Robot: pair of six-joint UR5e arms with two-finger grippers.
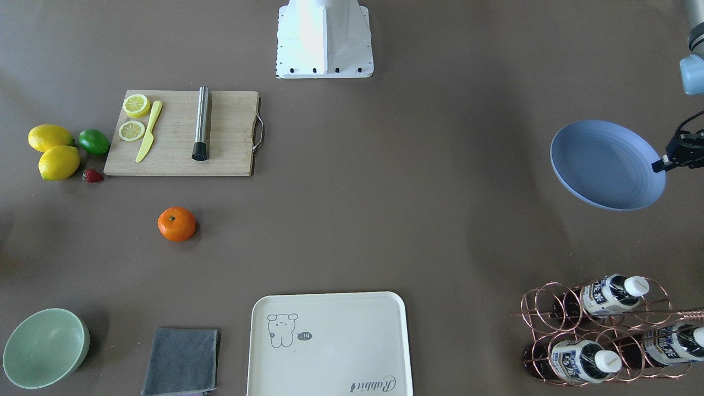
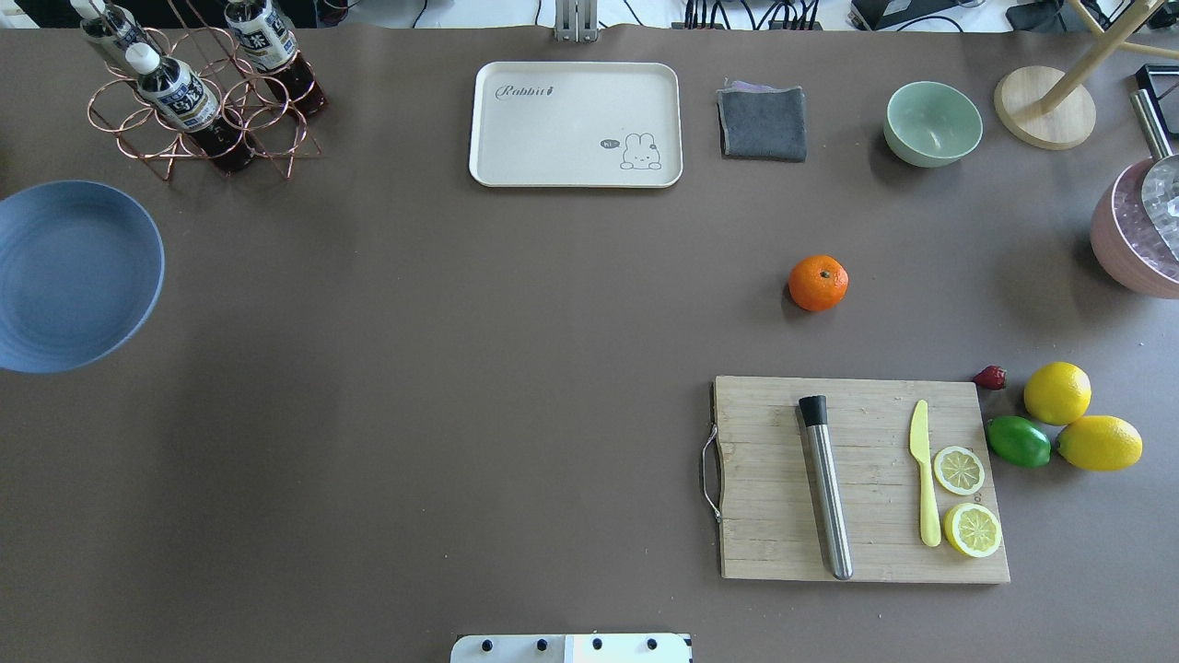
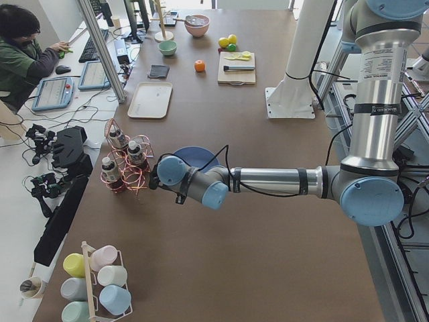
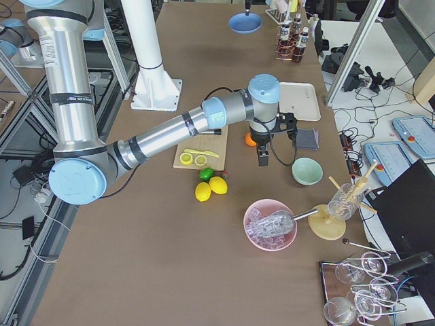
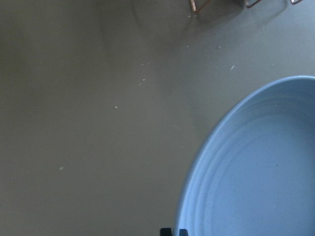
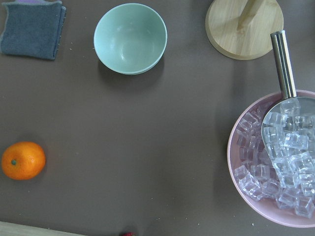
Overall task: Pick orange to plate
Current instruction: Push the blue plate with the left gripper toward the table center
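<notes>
Next, I set the blue plate down with my left gripper on the brown table [image 1: 323, 170] next to the cutting board's metal handle.
The orange [image 1: 176, 224] lies alone on the brown table, between the cutting board and the grey cloth; it also shows as the orange [image 2: 818, 283] and at the left edge of the right wrist view, orange [image 6: 23, 160]. The blue plate [image 1: 605, 165] is far off at the robot's left end and looks tilted. My left gripper [image 1: 660, 165] is shut on its rim, and its fingertips [image 5: 173, 232] touch the plate [image 5: 256, 172]. My right gripper [image 4: 264, 157] hangs open above the table beside the orange, toward the green bowl.
A cutting board [image 2: 861, 479] carries a steel muddler, a yellow knife and lemon slices. Lemons [image 2: 1057, 393], a lime and a strawberry lie beside it. Also here are a cream tray [image 2: 576, 124], a grey cloth [image 2: 763, 122], a green bowl [image 2: 932, 122], a bottle rack [image 2: 198, 97] and a pink ice bowl [image 6: 275, 162].
</notes>
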